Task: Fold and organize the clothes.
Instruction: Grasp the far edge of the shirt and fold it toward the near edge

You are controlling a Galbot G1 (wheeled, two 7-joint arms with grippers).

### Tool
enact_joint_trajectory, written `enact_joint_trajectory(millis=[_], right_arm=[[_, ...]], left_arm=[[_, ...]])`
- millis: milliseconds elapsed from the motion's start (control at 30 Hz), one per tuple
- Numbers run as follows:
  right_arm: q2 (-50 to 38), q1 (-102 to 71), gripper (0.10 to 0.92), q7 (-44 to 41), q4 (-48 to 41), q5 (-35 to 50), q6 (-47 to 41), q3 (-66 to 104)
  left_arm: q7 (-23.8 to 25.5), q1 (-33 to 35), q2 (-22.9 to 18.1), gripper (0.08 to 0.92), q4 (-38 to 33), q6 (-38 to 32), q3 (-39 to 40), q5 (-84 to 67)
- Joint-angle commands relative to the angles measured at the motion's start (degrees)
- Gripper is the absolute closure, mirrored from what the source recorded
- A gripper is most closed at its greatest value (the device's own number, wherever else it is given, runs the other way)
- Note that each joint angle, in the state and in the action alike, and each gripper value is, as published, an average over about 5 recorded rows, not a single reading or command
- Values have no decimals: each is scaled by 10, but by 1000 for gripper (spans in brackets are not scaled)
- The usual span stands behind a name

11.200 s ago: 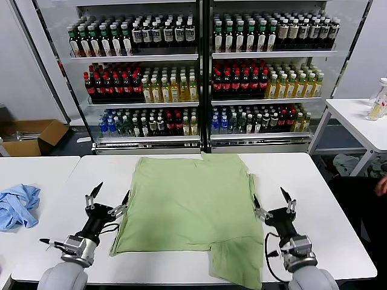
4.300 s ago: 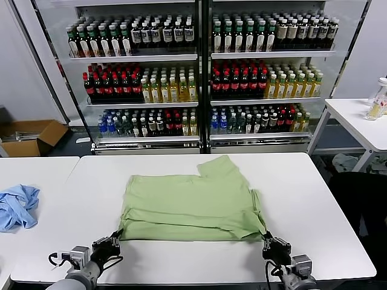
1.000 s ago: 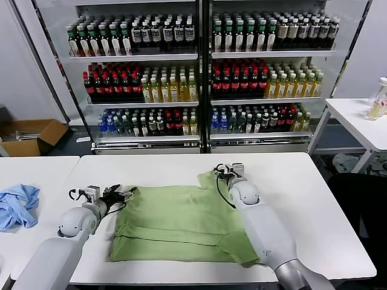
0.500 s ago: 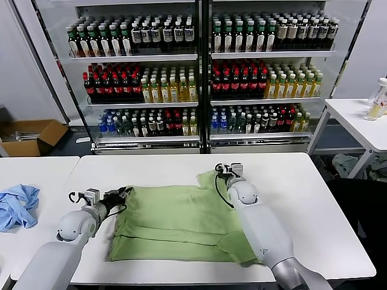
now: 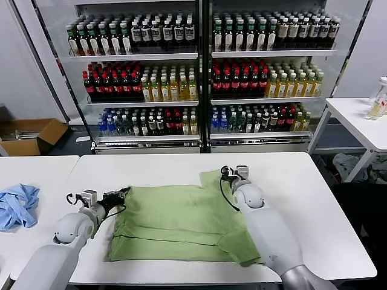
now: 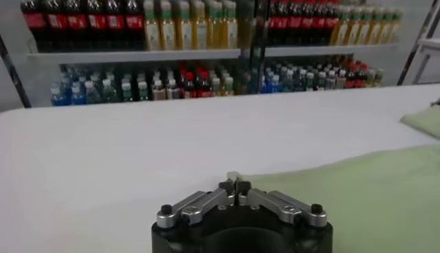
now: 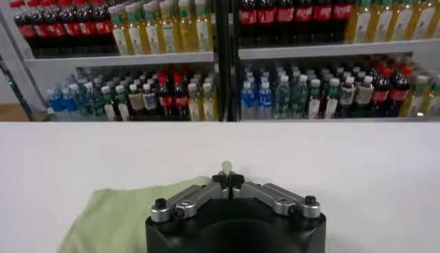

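The robot's right gripper should release the green shirt's far corner just behind the folded flap at its near corner (image 5: pixel 256 221).
A light green shirt (image 5: pixel 181 220), plain side up, lies folded into a wide band on the white table (image 5: pixel 314 199). My left gripper (image 5: pixel 124 193) is shut on the shirt's far left corner, low over the table. In the left wrist view a bit of green cloth sticks out between the closed fingertips of that gripper (image 6: pixel 234 181), and the shirt (image 6: pixel 364 196) spreads away from it. My right gripper (image 5: pixel 226 173) is shut on the far right corner by the sleeve. In the right wrist view a green tip shows above the closed tips of that gripper (image 7: pixel 227 176), with the shirt (image 7: pixel 117 213) beside it.
A crumpled blue cloth (image 5: pixel 17 205) lies on the neighbouring table to the left. Glass-fronted shelves of bottles (image 5: pixel 199 78) stand behind the table. A cardboard box (image 5: pixel 33 136) sits on the floor at far left. Another white table (image 5: pixel 357 118) stands at right.
Both grippers have just shut on the shirt's far corners. The left has shifted slightly left and the right slightly right, drawing the far edge straighter.
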Motion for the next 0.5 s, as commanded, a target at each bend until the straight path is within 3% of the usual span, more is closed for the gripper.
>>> enact_joint_trajectory(millis=[33,333,500], right_arm=[[-116,-115,919,18,284,89,-28,22],[-199,-290,919,33,483,110,-36,81],[-209,-364,919,36,540,93,-31,110]], left_arm=[[-8,80,38,916,-112,-20,-29,-48],[-22,185,57,916,-191,-29,-63,-43],[-21,224,54,916,-200,-37,-82,-36]])
